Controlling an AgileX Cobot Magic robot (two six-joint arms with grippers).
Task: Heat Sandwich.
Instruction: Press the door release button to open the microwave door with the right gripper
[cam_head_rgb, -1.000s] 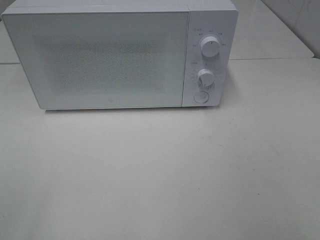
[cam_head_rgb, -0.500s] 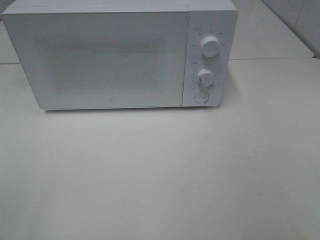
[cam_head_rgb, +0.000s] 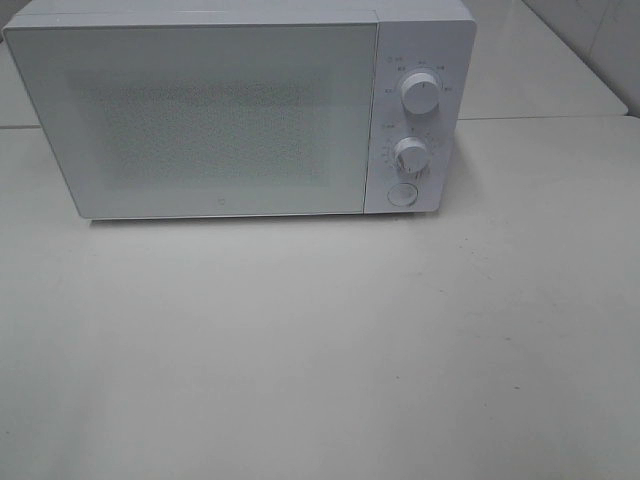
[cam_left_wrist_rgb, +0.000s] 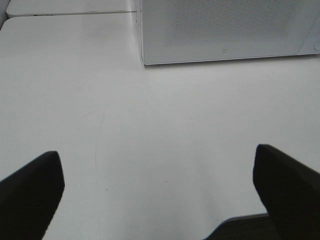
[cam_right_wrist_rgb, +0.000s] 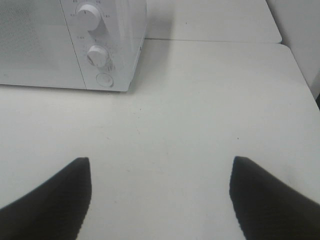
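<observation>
My right gripper is getting ready to press the microwave's round button (cam_head_rgb: 403, 194) (cam_right_wrist_rgb: 104, 80). Next, I close its fingers just in front of that button, below the lower knob.
The sandwich is out of view in every frame. A white microwave (cam_head_rgb: 240, 110) stands at the back of the table with its door shut; two round knobs (cam_head_rgb: 420, 92) and a round button (cam_head_rgb: 402, 194) sit on its right panel. It also shows in the left wrist view as the microwave door (cam_left_wrist_rgb: 225, 27) and in the right wrist view as the knob panel (cam_right_wrist_rgb: 97, 50). My left gripper (cam_left_wrist_rgb: 157, 185) is open over bare table. My right gripper (cam_right_wrist_rgb: 160, 192) is open too, with nothing between its fingers. Neither arm appears in the exterior high view.
A white table (cam_head_rgb: 320, 350) spreads in front of the microwave. A second white table top (cam_head_rgb: 540, 70) adjoins it behind, with a seam (cam_right_wrist_rgb: 215, 41) between them. A wall (cam_head_rgb: 600, 40) rises at the back right.
</observation>
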